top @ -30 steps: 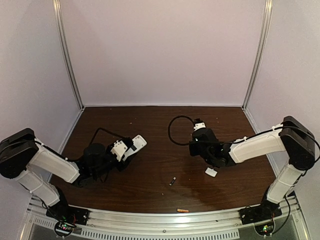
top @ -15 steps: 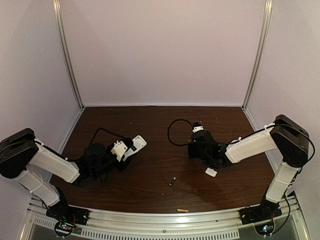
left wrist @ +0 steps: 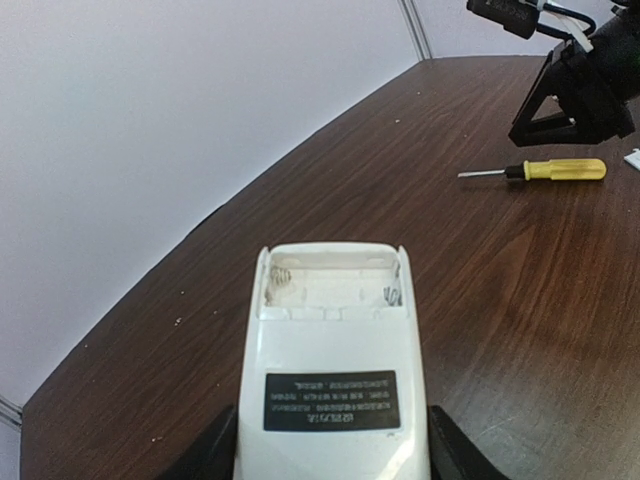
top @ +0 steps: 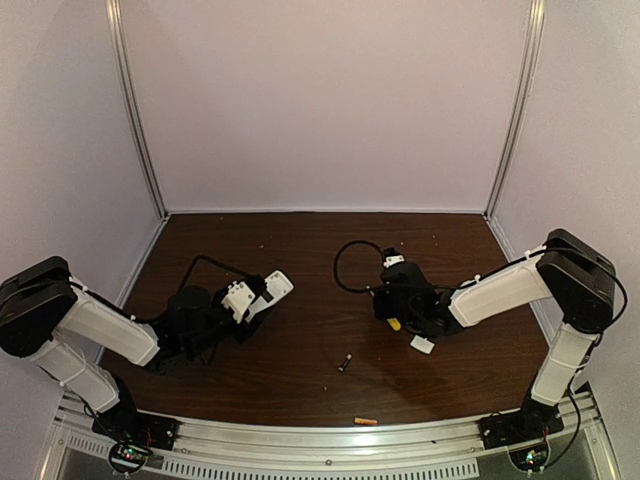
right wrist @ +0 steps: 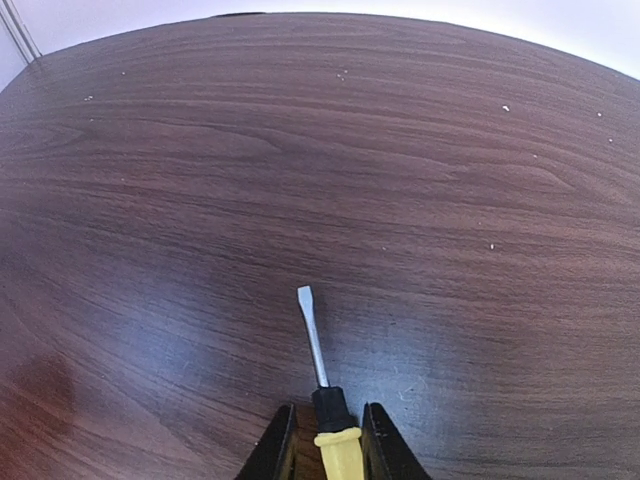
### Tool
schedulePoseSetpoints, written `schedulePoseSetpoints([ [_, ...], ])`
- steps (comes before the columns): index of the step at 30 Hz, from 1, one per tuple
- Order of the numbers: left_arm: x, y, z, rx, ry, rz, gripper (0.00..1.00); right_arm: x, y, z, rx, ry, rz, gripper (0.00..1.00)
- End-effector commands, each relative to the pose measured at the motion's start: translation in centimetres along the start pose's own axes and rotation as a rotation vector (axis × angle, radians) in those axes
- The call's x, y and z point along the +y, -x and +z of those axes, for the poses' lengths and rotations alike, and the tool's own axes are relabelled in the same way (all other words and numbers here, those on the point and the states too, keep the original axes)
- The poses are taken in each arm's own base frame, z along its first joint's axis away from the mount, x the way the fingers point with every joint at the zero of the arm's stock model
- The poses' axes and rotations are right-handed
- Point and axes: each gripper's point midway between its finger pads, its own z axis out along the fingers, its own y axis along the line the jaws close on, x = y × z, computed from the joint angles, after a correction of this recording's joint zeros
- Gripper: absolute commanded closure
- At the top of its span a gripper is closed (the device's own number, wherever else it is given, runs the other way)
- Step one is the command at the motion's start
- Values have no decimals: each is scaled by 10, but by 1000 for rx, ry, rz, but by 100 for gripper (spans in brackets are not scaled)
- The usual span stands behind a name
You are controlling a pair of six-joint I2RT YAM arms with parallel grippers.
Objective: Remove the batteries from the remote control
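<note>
Next, my left gripper lets go of the remote control on the bare wood (top: 208, 344) that lies beneath that gripper's wrist, across from the dark battery.
My left gripper (top: 250, 303) is shut on the white remote control (top: 274, 287) and holds it back side up. In the left wrist view the remote (left wrist: 332, 340) shows an open battery bay (left wrist: 330, 285) with nothing in it. The dark battery (top: 344, 362) lies on the table near the middle front. The orange-copper battery (top: 366, 421) lies at the table's front edge. My right gripper (top: 386, 308) is low over the table. Its jaws (right wrist: 325, 428) stand slightly apart on either side of the yellow-handled screwdriver (right wrist: 322, 385), which lies flat on the table.
A small white plastic chip (top: 422, 344) lies just right of the right gripper. A black cable loop (top: 345, 262) lies behind it. The screwdriver also shows in the left wrist view (left wrist: 556, 170), on the wood below the right gripper (left wrist: 580, 95). White walls enclose the table.
My right gripper has shifted a little left and to the front, and the screwdriver's yellow handle now shows beside it on the table. The left arm and the batteries have not moved.
</note>
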Motion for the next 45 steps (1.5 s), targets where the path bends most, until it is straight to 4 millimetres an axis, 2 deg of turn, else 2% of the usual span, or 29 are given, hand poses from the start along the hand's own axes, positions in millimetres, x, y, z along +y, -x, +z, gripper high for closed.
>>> schedulePoseSetpoints([
  [1,8,13,4,-40,29,-27,100,2,5,-6,6,26,13,77],
  [7,9,15,4,-44,29,-34,100,5,27,-25,-20,60,20,75],
  [12,8,17,3,-51,23,-44,100,4,47,-52,-56,99,31,69],
  [14,8,18,3,-52,20,-48,100,5,57,-65,-76,125,34,55],
  [15,8,19,3,-52,18,-49,100,5,64,-73,-91,136,39,38],
  [16,8,20,3,-52,17,-52,100,5,70,-81,-106,148,44,9],
  [17,8,20,4,-51,16,-55,100,4,76,-89,-122,160,49,2],
  [24,8,25,6,-46,5,-83,100,6,105,-133,-202,255,67,0],
  [30,10,32,5,-33,-4,-159,100,5,113,-155,-210,309,134,0],
  [34,10,27,3,-13,1,-250,100,2,106,-162,-214,341,164,0],
  [38,12,26,4,43,3,-307,100,-9,96,-161,-215,307,167,0],
  [41,24,22,-4,80,63,-368,100,-8,83,-159,-198,341,188,0],
  [45,45,2,-22,148,198,-464,100,-7,69,-154,-188,368,223,0],
])
